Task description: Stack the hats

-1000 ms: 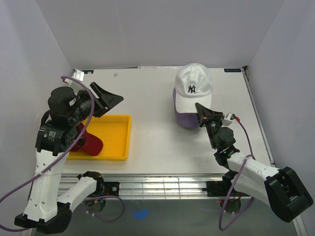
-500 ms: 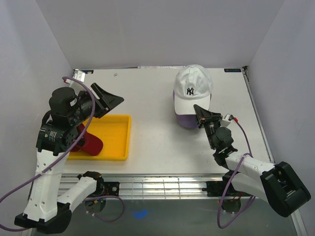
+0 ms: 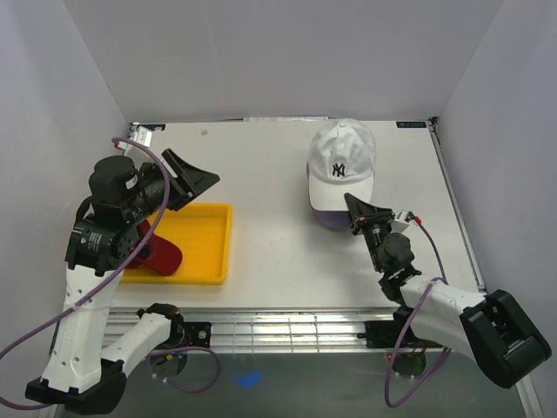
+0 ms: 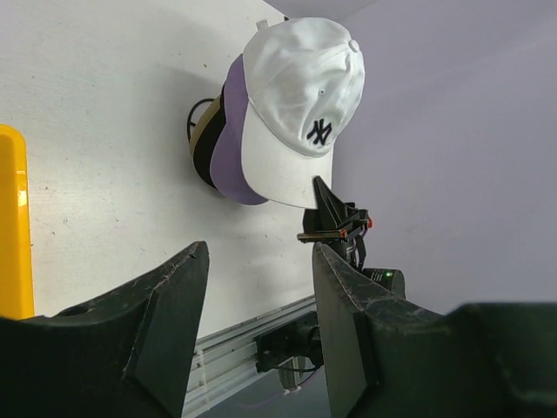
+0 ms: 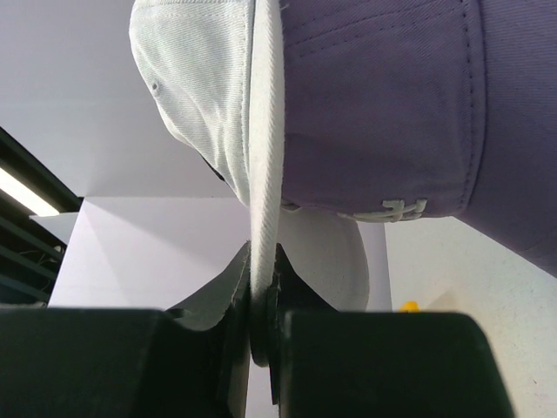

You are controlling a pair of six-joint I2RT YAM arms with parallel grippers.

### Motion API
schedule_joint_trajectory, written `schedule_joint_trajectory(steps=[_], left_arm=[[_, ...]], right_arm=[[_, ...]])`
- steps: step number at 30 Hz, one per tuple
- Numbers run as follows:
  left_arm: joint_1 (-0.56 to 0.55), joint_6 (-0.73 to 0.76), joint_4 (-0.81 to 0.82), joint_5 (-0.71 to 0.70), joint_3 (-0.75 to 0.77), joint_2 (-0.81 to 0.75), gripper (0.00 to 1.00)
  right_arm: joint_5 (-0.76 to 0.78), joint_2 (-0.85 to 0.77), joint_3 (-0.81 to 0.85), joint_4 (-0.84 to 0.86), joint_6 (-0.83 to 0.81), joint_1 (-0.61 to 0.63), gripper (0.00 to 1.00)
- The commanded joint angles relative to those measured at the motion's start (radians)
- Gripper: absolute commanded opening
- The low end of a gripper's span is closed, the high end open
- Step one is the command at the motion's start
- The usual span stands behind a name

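Note:
The robot's right gripper needs to release the white cap snugly over the purple cap on the pile (image 3: pixel 344 180) (image 5: pixel 370 96).
A white cap with an NY logo (image 3: pixel 341 161) sits on top of a pile at the back right. A purple brim (image 3: pixel 327 212) sticks out below it. In the left wrist view the white cap (image 4: pixel 296 96) lies over the purple brim (image 4: pixel 228 139), with black and tan edges (image 4: pixel 202 144) under that. My right gripper (image 3: pixel 359 212) is shut on the white cap's brim edge (image 5: pixel 264 174), seen close up in the right wrist view (image 5: pixel 264 261). A red cap (image 3: pixel 158 253) lies in the yellow tray (image 3: pixel 207 244). My left gripper (image 3: pixel 202 178) is open and empty, held high above the tray (image 4: pixel 259 252).
The yellow tray stands at the near left, and its edge shows in the left wrist view (image 4: pixel 10 218). White walls close in the table on three sides. A metal rail (image 3: pixel 287 329) runs along the near edge.
My right gripper has shifted slightly toward the near edge with the white cap's brim in it, and the cap moved a little with it. The left arm has hardly moved.

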Motion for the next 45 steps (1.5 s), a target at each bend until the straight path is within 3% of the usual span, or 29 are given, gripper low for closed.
schedule_joint_trajectory(steps=[1,12,36,45], left_arm=[[-0.004,0.016,0.009,-0.008,-0.01,-0.018,0.61],[-0.004,0.019,0.009,-0.012,-0.019,-0.02,0.61],[-0.007,0.022,0.006,-0.021,-0.055,-0.031,0.61],[-0.005,0.022,0.003,-0.026,-0.058,-0.035,0.61]], right_arm=[[0.033,0.017,-0.037,-0.083,-0.01,-0.002,0.08],[-0.017,0.082,-0.083,-0.155,0.098,-0.016,0.08],[-0.056,-0.001,-0.1,-0.509,0.116,-0.068,0.08],[-0.077,0.043,-0.109,-0.548,0.099,-0.085,0.08]])
